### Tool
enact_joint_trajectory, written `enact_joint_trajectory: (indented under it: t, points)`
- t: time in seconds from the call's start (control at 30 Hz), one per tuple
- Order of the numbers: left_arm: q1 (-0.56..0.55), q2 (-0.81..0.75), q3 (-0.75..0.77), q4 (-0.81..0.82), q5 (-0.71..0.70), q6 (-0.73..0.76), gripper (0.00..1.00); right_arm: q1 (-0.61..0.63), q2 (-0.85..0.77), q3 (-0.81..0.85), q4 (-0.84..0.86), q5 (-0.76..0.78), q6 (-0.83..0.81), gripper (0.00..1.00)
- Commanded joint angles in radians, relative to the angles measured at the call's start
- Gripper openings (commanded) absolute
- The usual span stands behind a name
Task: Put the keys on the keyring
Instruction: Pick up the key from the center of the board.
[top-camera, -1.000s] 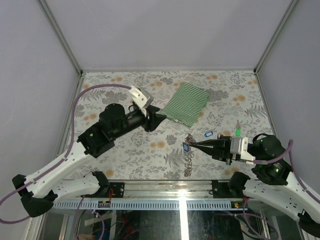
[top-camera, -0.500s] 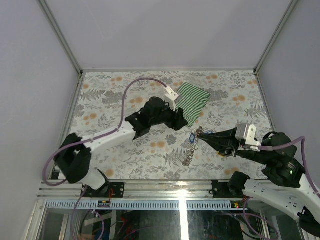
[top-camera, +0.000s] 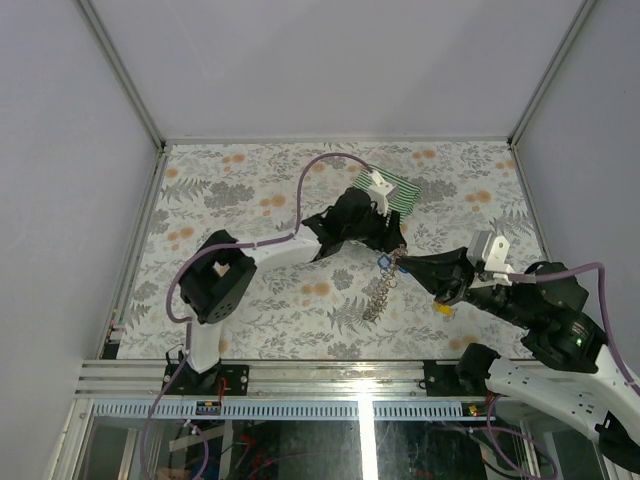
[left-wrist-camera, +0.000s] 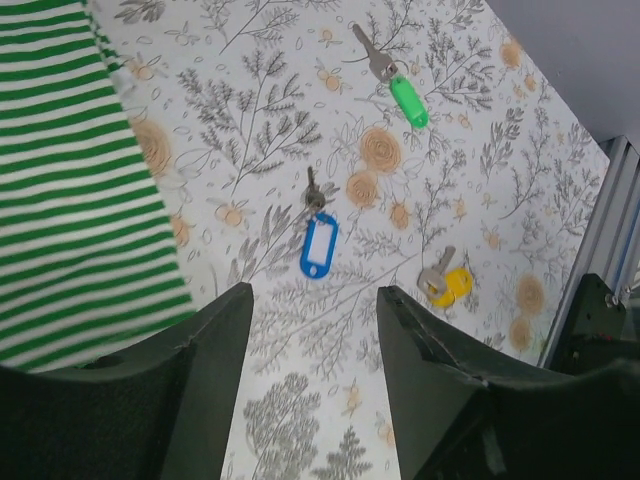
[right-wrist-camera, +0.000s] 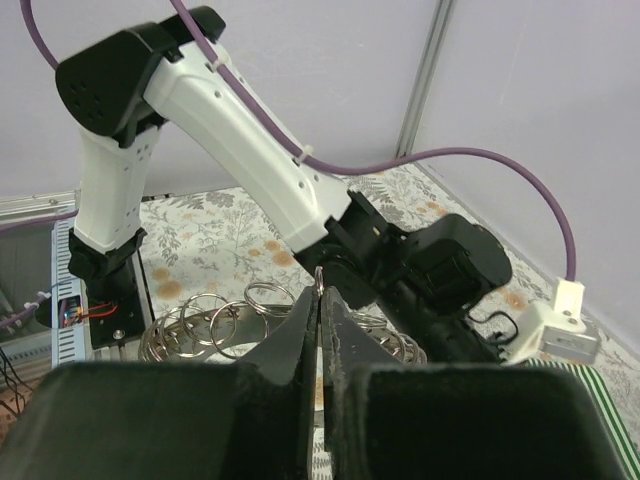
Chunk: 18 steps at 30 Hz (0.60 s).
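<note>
I should next move my left gripper to the blue key and close it on the end of its tag (top-camera: 391, 265) (left-wrist-camera: 319, 214) next to the metal part.
My right gripper (top-camera: 402, 262) is shut on one ring of the keyring (top-camera: 378, 298), a chain of silvery rings hanging down from its tips. In the right wrist view the pinched ring stands up between the tips of that gripper (right-wrist-camera: 320, 292), and the other rings (right-wrist-camera: 205, 322) spread out to both sides behind them. A blue key (top-camera: 384, 263) hangs at the chain's top. My left gripper (top-camera: 396, 240) hovers just beyond, open and empty (left-wrist-camera: 315, 293). Below it a blue key (left-wrist-camera: 318, 246), a green key (left-wrist-camera: 407, 100) and a yellow key (left-wrist-camera: 451, 285) lie on the table.
The green-and-white striped cloth (top-camera: 402, 190) lies at the back, partly under the left arm, and fills the left of the left wrist view (left-wrist-camera: 70, 190). The yellow key (top-camera: 443, 308) lies close under the right arm. A metal rail (top-camera: 330, 372) runs along the near edge.
The left arm has swung right across the table until its gripper is at the right gripper's tips. The right gripper has kept hold of the keyring and moved a little toward the back.
</note>
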Motion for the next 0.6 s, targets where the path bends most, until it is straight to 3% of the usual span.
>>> enact_joint_trajectory:
  t: [0.0, 0.57]
  points:
    - [-0.038, 0.092, 0.102, 0.042, -0.030, -0.029, 0.54, 0.005, 0.007, 0.032, 0.064, 0.045, 0.031, 0.00]
    - [-0.094, 0.355, 0.365, -0.096, -0.080, -0.018, 0.52, 0.005, 0.020, 0.033, 0.040, 0.060, 0.042, 0.00]
